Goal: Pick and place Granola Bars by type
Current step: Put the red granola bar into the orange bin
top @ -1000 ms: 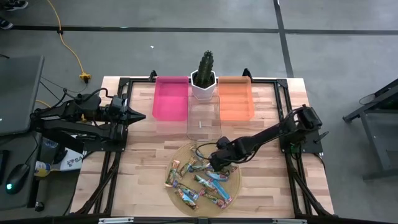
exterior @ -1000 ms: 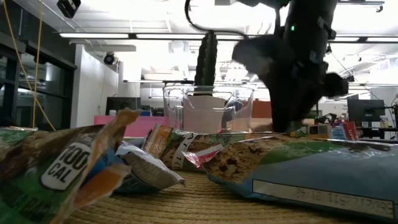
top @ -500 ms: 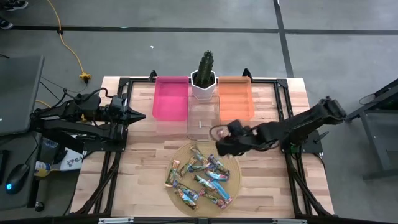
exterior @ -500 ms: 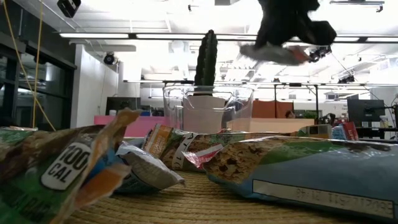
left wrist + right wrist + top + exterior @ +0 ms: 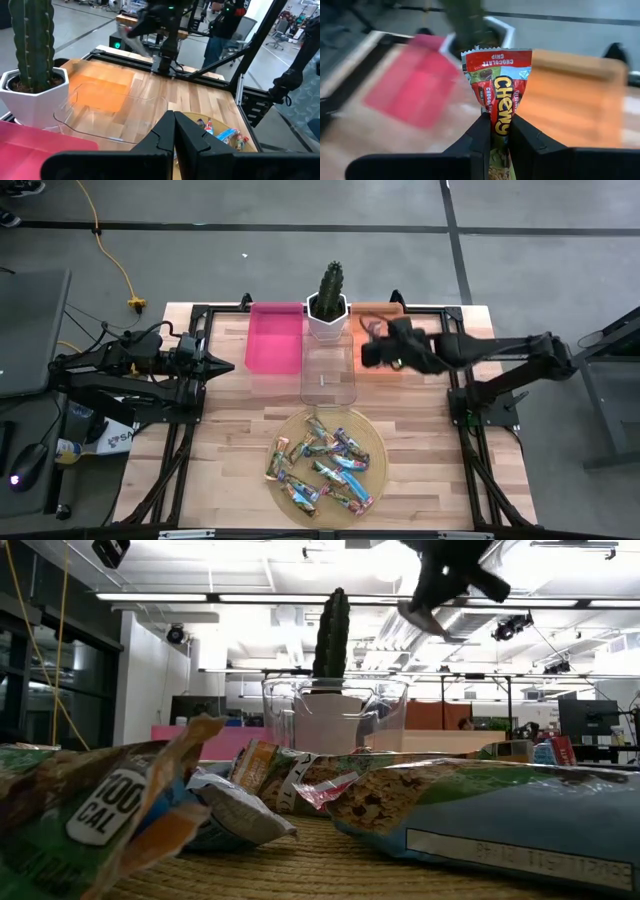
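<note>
The red-ended bar, now high over the orange bin, will go down from my right gripper into the half of the orange bin nearer the plate (image 5: 390, 351) (image 5: 581, 124).
Several granola bars (image 5: 322, 468) in shiny wrappers lie heaped on a round woven plate (image 5: 377, 448) near the table's front. My right gripper (image 5: 368, 352) hangs over the orange bin (image 5: 385, 370), shut on one bar with a red end (image 5: 497, 82). In the low view this bar (image 5: 428, 620) shows high up, under the dark gripper. My left gripper (image 5: 228, 365) waits shut and holding nothing at the table's left, beside the pink bin (image 5: 275, 338). My right gripper pinches the red-ended bar between its two fingers about halfway along its length (image 5: 496, 120), where the wrapper is squeezed narrow. The fingers come from the table's right, slanting down. The bar's red end (image 5: 496, 59) sticks out past the fingertips, lifted clear above the orange bin.
A clear bin (image 5: 328, 372) stands between the pink and orange bins. Behind it is a cactus in a white pot (image 5: 328, 308). Black frame rails (image 5: 462, 350) run along the table's sides. Bare wood lies left and right of the plate.
My right gripper has risen from the plate with one bar, swung toward the table's far edge and turned at the wrist; it now hangs over the orange bin. The bar has come clear of the heap. The other bars lie as before.
</note>
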Action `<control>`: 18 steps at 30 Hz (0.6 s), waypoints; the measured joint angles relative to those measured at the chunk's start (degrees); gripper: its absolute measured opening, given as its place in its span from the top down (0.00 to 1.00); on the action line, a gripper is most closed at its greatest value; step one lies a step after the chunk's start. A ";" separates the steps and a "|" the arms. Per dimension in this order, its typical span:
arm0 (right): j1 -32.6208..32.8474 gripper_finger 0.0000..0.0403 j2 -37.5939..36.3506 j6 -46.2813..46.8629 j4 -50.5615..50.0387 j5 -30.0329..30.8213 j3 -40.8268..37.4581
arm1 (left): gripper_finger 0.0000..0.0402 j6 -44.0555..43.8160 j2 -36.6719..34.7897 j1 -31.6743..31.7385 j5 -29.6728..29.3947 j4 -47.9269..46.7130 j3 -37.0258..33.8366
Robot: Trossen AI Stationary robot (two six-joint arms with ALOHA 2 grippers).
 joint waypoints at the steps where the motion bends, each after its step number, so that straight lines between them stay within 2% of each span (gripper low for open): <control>1: -2.26 0.89 0.26 -1.47 -0.29 -0.95 0.00 | 1.00 0.00 0.00 0.00 0.00 -0.02 0.00; 10: -19.45 0.89 6.35 -11.58 -1.48 -9.64 0.00 | 1.00 0.00 0.00 0.00 0.00 -0.02 0.00; 18: -27.85 0.89 11.97 -15.10 0.36 -16.29 0.00 | 1.00 -0.01 0.00 0.00 0.00 -0.02 0.00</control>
